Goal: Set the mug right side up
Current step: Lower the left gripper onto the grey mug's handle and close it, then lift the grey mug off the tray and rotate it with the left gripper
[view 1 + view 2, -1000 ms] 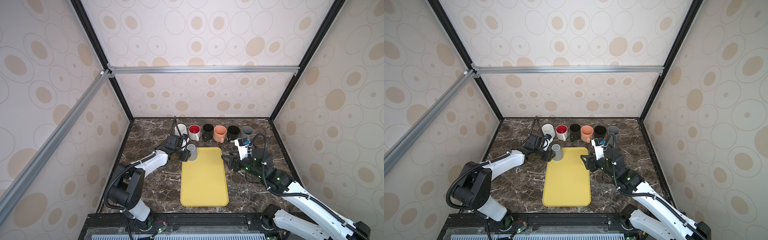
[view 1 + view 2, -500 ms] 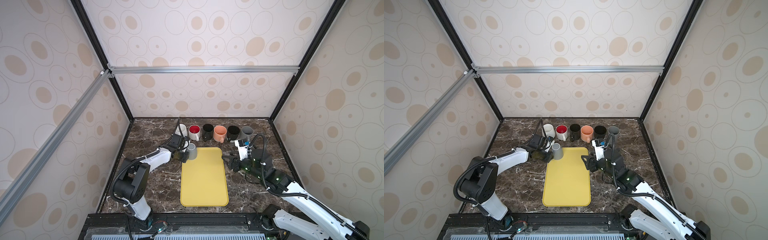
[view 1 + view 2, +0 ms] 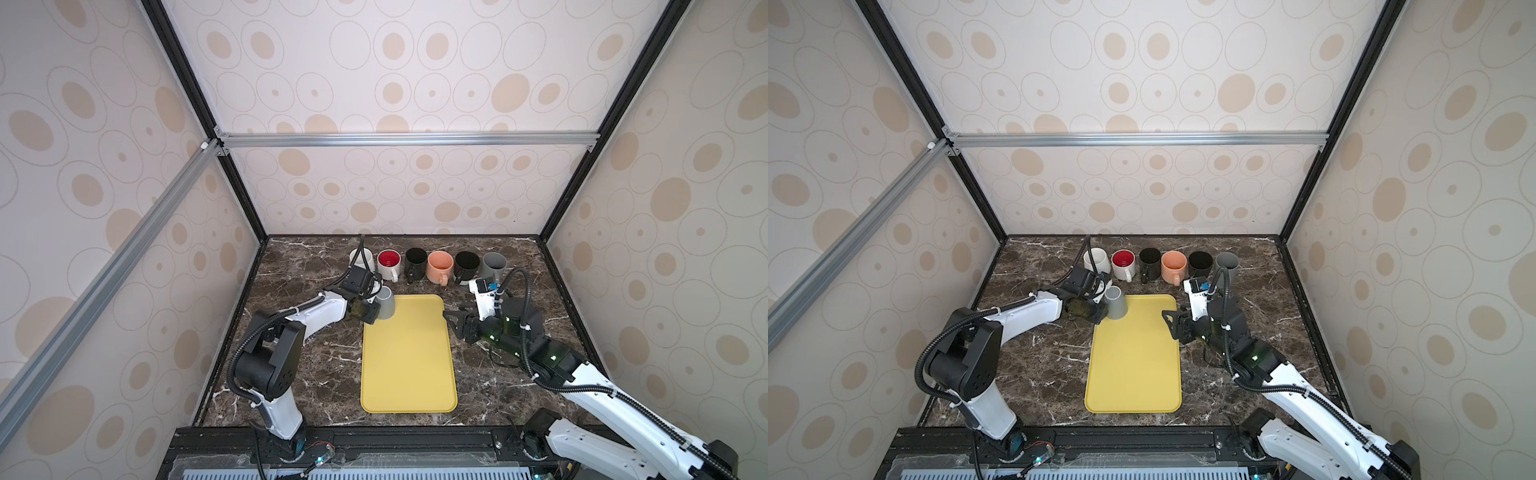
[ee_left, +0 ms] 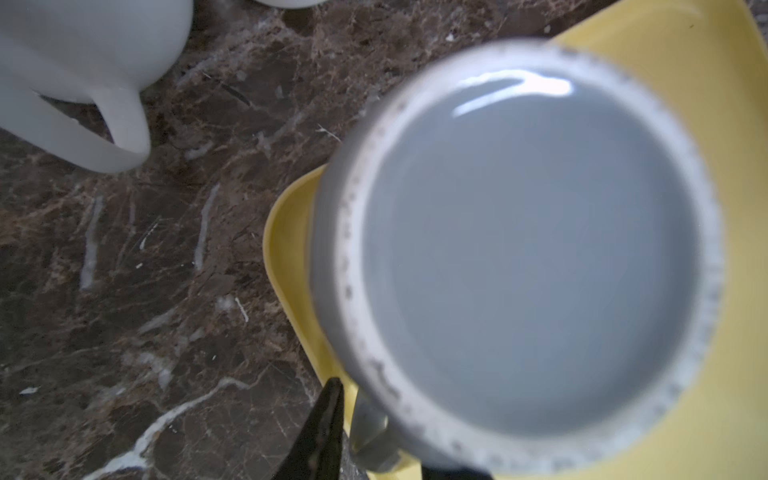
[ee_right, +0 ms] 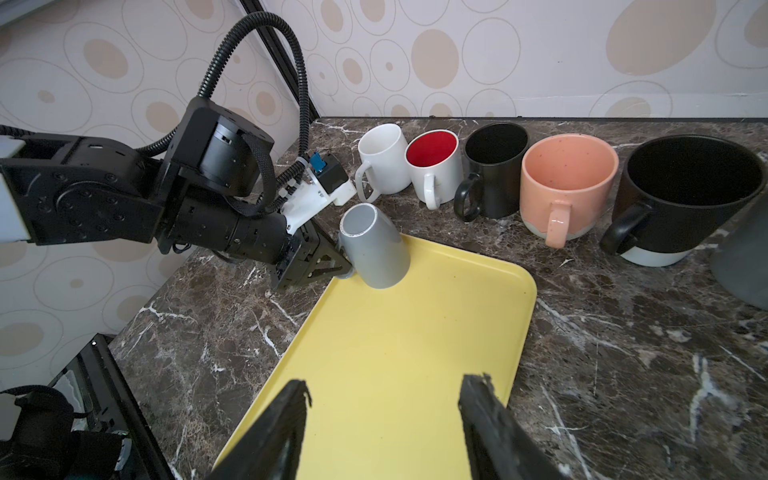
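I need to next take the grey mug from my left gripper with my right gripper, closing on the handle's end (image 5: 348,273) near the rim of the mug.
A grey mug (image 3: 386,303) (image 3: 1116,303) stands upside down and tilted on the far left corner of the yellow tray (image 3: 407,365) (image 3: 1133,365). Its white-ringed base (image 4: 528,257) faces the left wrist camera. My left gripper (image 3: 372,313) (image 3: 1100,313) (image 4: 374,440) is shut on the mug's handle, one black finger (image 4: 328,415) on each side of it. In the right wrist view the mug (image 5: 376,253) leans with its base towards the left arm. My right gripper (image 3: 451,322) (image 3: 1169,320) (image 5: 384,399) hangs open over the tray's right edge, holding nothing.
Several upright mugs line the back of the marble table: white (image 3: 362,259), white with a red inside (image 3: 390,264), black (image 3: 415,262), peach (image 3: 439,266), black (image 3: 467,266), grey (image 3: 493,266). The white one (image 4: 83,62) stands close behind the left gripper. Walls enclose three sides.
My left gripper's jaws have closed on the grey mug's handle, and the left wrist has shifted a little at the mug. The right arm has not moved.
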